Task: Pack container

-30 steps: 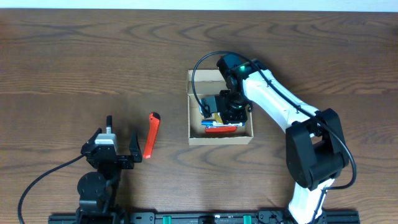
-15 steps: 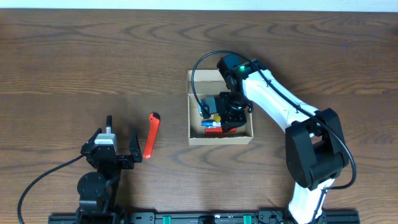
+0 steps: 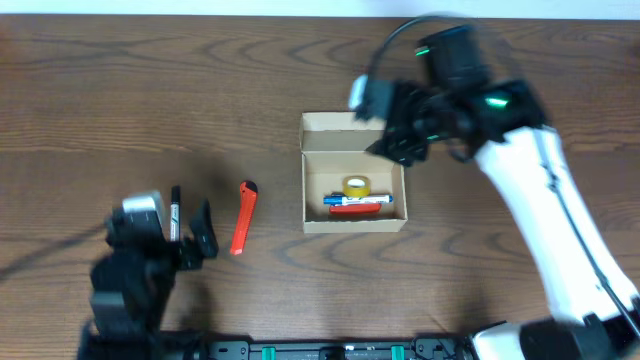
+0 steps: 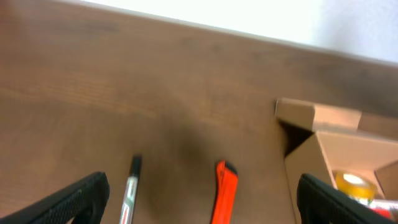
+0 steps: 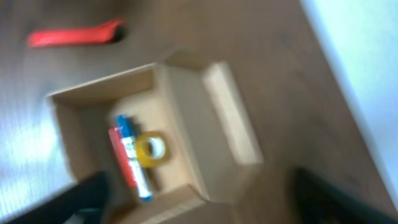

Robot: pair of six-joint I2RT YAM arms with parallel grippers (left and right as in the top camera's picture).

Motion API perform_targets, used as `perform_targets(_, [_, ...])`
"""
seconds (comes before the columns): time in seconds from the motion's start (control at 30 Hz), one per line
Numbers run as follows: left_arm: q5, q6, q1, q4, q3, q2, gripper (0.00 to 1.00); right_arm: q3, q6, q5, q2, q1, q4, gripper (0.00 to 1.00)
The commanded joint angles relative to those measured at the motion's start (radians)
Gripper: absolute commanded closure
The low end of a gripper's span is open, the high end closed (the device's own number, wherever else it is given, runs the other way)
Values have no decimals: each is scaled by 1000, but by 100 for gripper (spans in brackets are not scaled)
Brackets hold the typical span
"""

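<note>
The orange cutter beside the black marker is next for my left gripper, which will go there and close on the middle of the cutter's body [image 3: 243,220] [image 4: 224,210].
The container [image 3: 305,190], a tan cardboard box with its flap lid [image 3: 335,123] open at the back, holds a yellow tape roll [image 3: 356,186], a blue marker [image 3: 352,199] and a red tool [image 3: 362,209]. My right gripper [image 3: 396,138] hovers blurred above the box's back right corner, open and empty. In its wrist view [image 5: 211,205] the container [image 5: 186,118] lies below. My left gripper [image 3: 185,232] is open at the front left. Its wrist view [image 4: 205,205] shows a black marker [image 4: 130,193] and an orange cutter [image 4: 224,193] on the table ahead, between the fingers [image 4: 81,199].
The black marker [image 3: 175,208] and orange cutter [image 3: 243,217] lie side by side on the wooden table [image 3: 150,90], left of the container [image 4: 323,149]. A pale wall [image 4: 249,18] runs behind the table's far edge.
The right gripper has opened and risen out of the box toward the back right, leaving the items inside. The left arm has risen.
</note>
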Motion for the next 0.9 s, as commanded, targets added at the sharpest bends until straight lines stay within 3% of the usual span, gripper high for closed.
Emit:
perform_targets(0.0, [-19,-15,2,-167,267,335,5,11,230,-1,-68,-129,18,1])
perform_targets(0.13, [-23,-15,2,-417,554,644,5,11,323,-1,-102,-287,32,1])
perform_targets(0.23, [-23,-15,3,-495,682,823,5,11,412,-2,-105,-409,34,1])
perform_targets(0.57, [13,51,-5,-520,701,1070,5,11,454,4,-105,-567,35,1])
perform_targets(0.87, [-86,62,-161,-476,655,1143,5,-21,489,128,-80,-596,39,1])
